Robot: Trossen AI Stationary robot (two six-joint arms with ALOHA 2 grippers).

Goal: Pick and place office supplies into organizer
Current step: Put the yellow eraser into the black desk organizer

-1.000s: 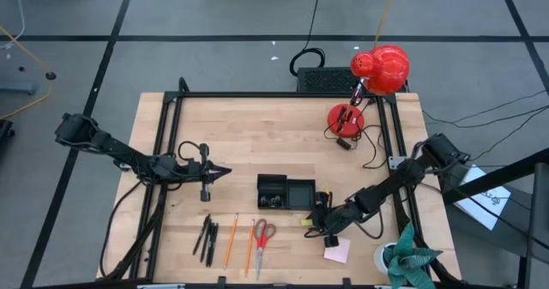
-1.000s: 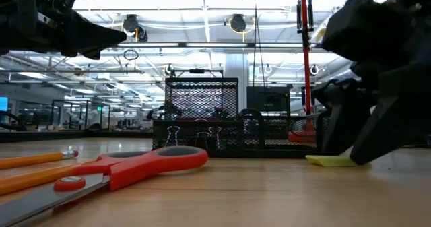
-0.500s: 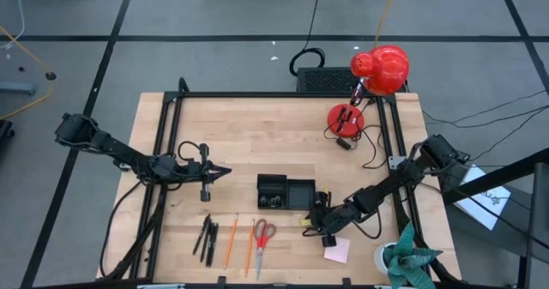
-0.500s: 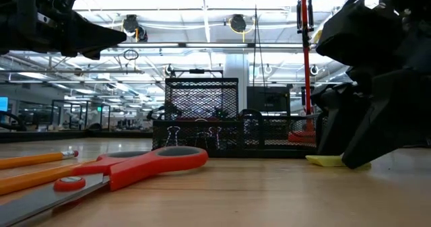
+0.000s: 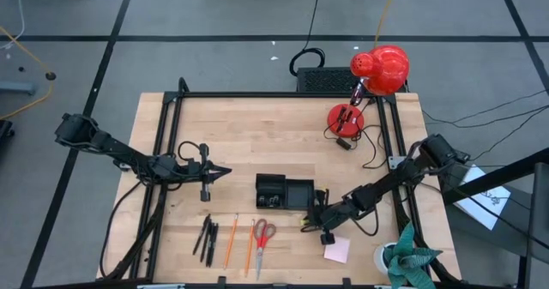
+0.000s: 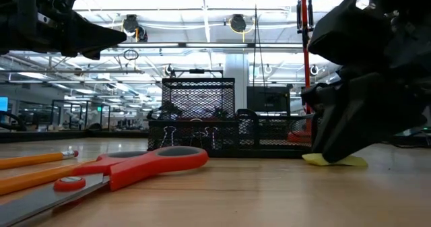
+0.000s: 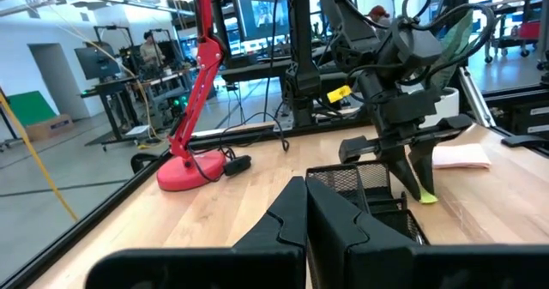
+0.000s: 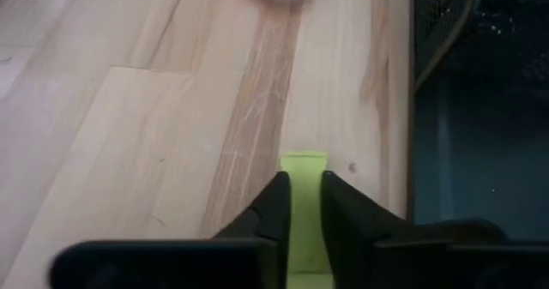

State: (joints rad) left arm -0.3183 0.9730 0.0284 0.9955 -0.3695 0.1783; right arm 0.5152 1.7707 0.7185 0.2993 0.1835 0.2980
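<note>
Next, I open my right gripper, which pinches the flat yellow-green bit by its thin long edges, then tip the bit up and grip its broad sides [image 8: 306, 186].
The yellow-green bit [image 8: 303, 165] lies flat on the table just right of the black organizer [image 5: 286, 191]. My right gripper [image 5: 310, 222] is down on it, shut on it. My left gripper [image 5: 221, 173] hovers shut over the table's left half, pointing at the organizer. Near the front edge lie black pens [image 5: 206, 236], orange pencils [image 5: 232, 239] and red-handled scissors [image 5: 262, 236]. A pink sticky-note pad [image 5: 336, 251] lies right of them. Binder clips [image 6: 174, 134] show inside the organizer's mesh. My right gripper pinches the yellow-green bit [image 8: 302, 179] between its two fingers [image 8: 273, 205], one on each long side. The fingers come slanting down from the table's right and lie along the bit. The bit rests flat on the table, its ends [image 6: 353, 161] showing past the fingers.
A red desk lamp [image 5: 377, 70] stands at the far right with its base [image 5: 346, 117] on the table. A black frame [image 5: 163, 135] runs round the table's edge. A green plant [image 5: 410, 259] sits at the near right corner. A black box with cables [image 5: 324, 79] is behind the table.
My right gripper has moved toward the table's left, closer to the organizer, and come down lower over the yellow-green bit. The organizer has slid slightly toward the left.
</note>
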